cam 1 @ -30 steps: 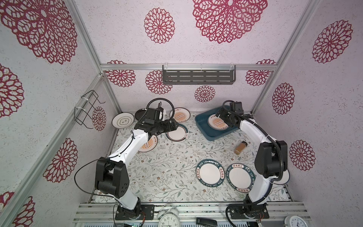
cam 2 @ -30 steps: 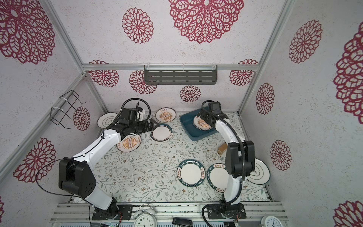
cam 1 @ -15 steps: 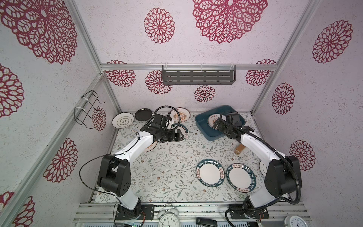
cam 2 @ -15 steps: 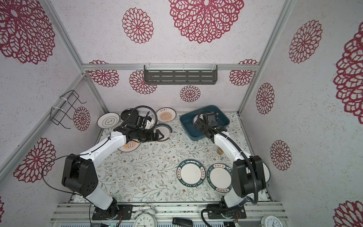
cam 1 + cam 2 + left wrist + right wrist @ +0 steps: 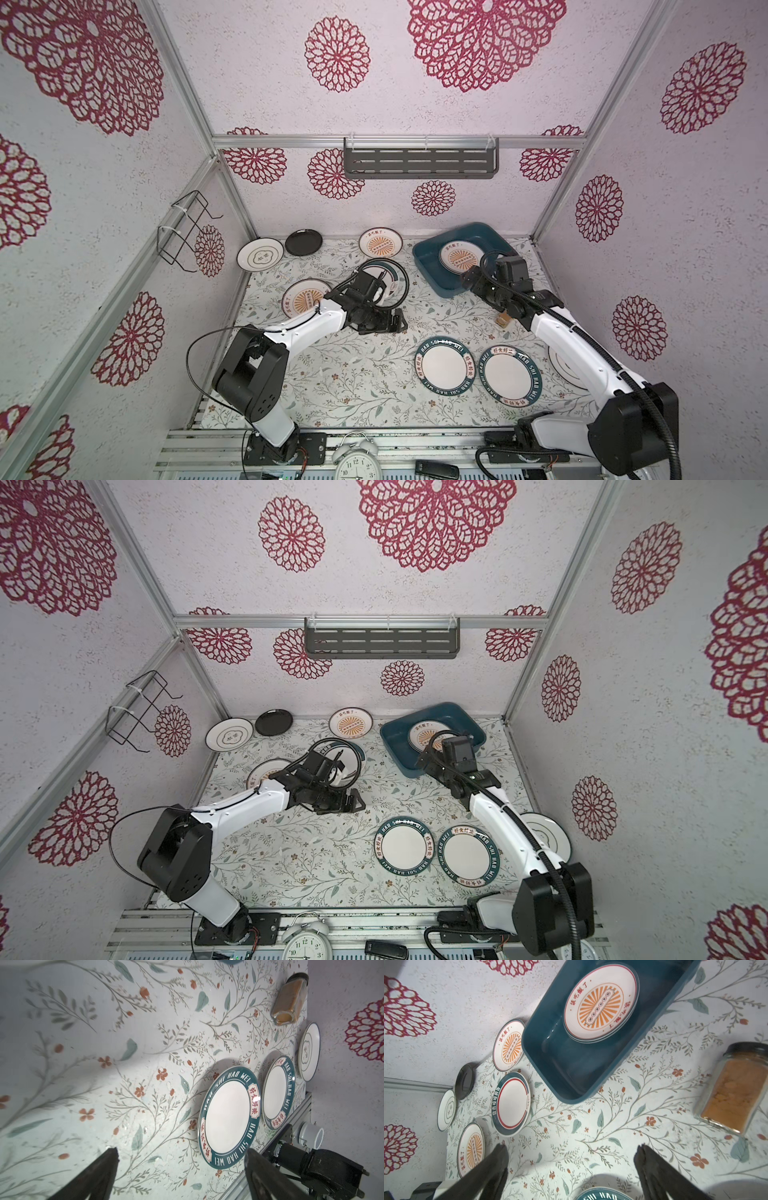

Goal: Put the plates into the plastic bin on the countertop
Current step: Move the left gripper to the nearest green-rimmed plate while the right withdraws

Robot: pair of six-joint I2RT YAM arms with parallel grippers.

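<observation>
My right gripper needs to close on the teal plate with letters that is nearer my left gripper, at its rim (image 5: 470, 373) next to the other plate with letters, after a handover.
The teal plastic bin (image 5: 426, 266) (image 5: 548, 1049) stands at the back right of the countertop (image 5: 353, 374) and holds a sunburst plate (image 5: 457, 258) (image 5: 600, 1003). My right gripper (image 5: 471, 280) (image 5: 571, 1146) hovers open and empty just off the bin's near rim. Over the middle of the countertop, my left gripper (image 5: 395, 324) (image 5: 180, 1150) is open and empty too. Two teal lettered plates (image 5: 444, 365) (image 5: 509, 374) (image 5: 228, 1113) lie at the front right. Other plates lie at the back left: sunburst (image 5: 380, 242) (image 5: 301, 297), black (image 5: 303, 242), cloud (image 5: 259, 257).
A spice jar (image 5: 503, 320) (image 5: 737, 1088) lies beside the right arm. A red-ringed plate (image 5: 512, 1103) sits behind the left arm, and a cloud plate (image 5: 557, 365) shows under the right arm. Alarm clocks (image 5: 357, 465) stand at the front edge. Walls close three sides.
My right gripper has drawn back out of the bin, leaving the sunburst plate inside. My left gripper has swung from the back plates to the middle of the countertop. Both stayed open.
</observation>
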